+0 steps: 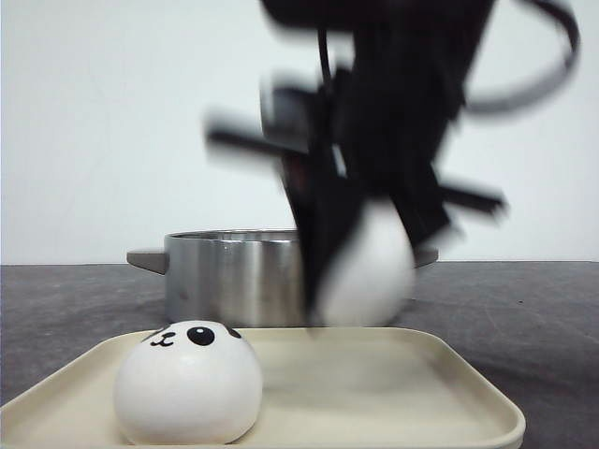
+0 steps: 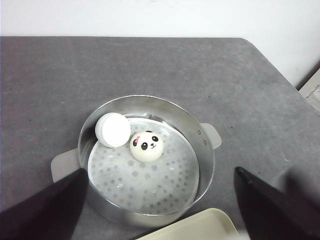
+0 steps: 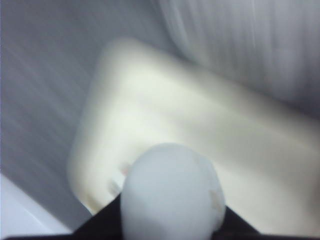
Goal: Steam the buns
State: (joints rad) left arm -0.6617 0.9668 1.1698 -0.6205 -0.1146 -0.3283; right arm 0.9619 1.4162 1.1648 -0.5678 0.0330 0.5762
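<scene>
The panda bun on the cream tray is next, and my left gripper needs to move down there and close on the sides of the panda bun (image 1: pixel 192 387).
One panda bun (image 1: pixel 187 382) sits at the left of the cream tray (image 1: pixel 393 398). My right gripper (image 1: pixel 360 281), blurred with motion, is shut on a second white bun (image 1: pixel 372 267) above the tray, in front of the steel steamer pot (image 1: pixel 229 276). In the right wrist view this bun (image 3: pixel 172 192) fills the jaws of the right gripper (image 3: pixel 170 227) over the tray (image 3: pixel 200 120). In the left wrist view, two buns lie in the pot (image 2: pixel 206 150): one face up (image 2: pixel 146 146), one with its face hidden (image 2: pixel 113 129) against the wall. My left gripper (image 2: pixel 160 205) is open and empty, high above the pot.
The pot has a perforated insert (image 2: pixel 150 182) and two flat side handles (image 2: pixel 212 135). It stands on a dark grey table (image 2: pixel 150 65) just behind the tray, whose corner shows in the left wrist view (image 2: pixel 195 229). The table's right edge (image 2: pixel 280 75) is near.
</scene>
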